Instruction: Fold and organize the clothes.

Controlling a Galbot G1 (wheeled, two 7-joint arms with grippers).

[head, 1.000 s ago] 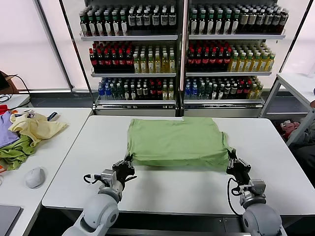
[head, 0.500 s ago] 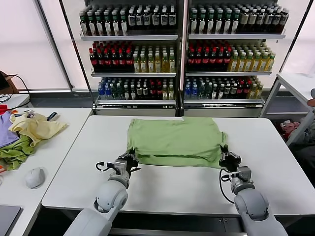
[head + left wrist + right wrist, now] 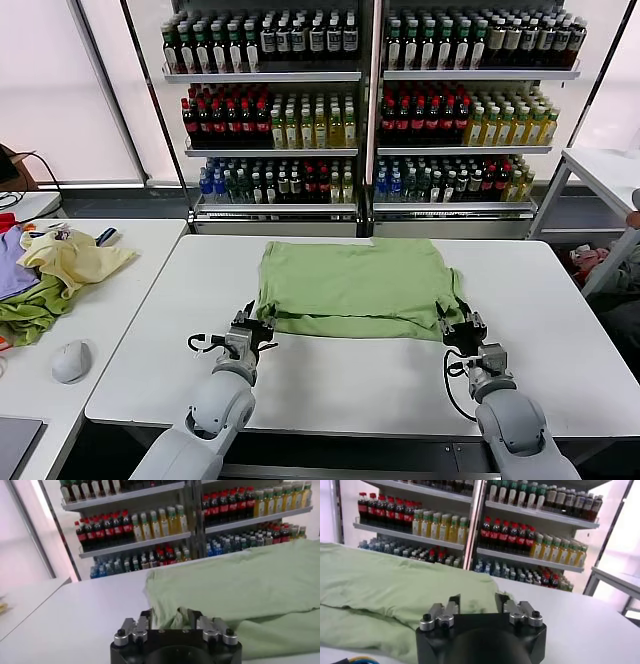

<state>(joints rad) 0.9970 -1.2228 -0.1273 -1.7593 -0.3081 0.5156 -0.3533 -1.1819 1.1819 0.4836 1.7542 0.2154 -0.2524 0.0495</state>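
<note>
The shirt's far edge is at the table's far edge, so next I grab the shirt's near corner [image 3: 279,325] with my left gripper and help my right gripper drag the shirt closer.
The light green shirt [image 3: 355,285] lies flat on the white table [image 3: 350,385], its near edge doubled over; collar, buttons and print are hidden. My left gripper [image 3: 258,320] is at the shirt's near left corner. In the left wrist view [image 3: 169,616] it is open, with a bump of the green fabric [image 3: 250,585] between the fingers. My right gripper [image 3: 452,318] is at the near right corner. In the right wrist view [image 3: 477,601] it is open, with the shirt's edge [image 3: 395,585] between the fingers.
A heap of pale yellow, purple and darker green garments [image 3: 50,275] and a grey mouse [image 3: 72,360] lie on the left table. Shelves of bottles [image 3: 370,100] stand behind the table. Another white table [image 3: 610,170] is at the far right.
Both grippers have opened at the shirt's near corners. The shirt has hardly moved.
</note>
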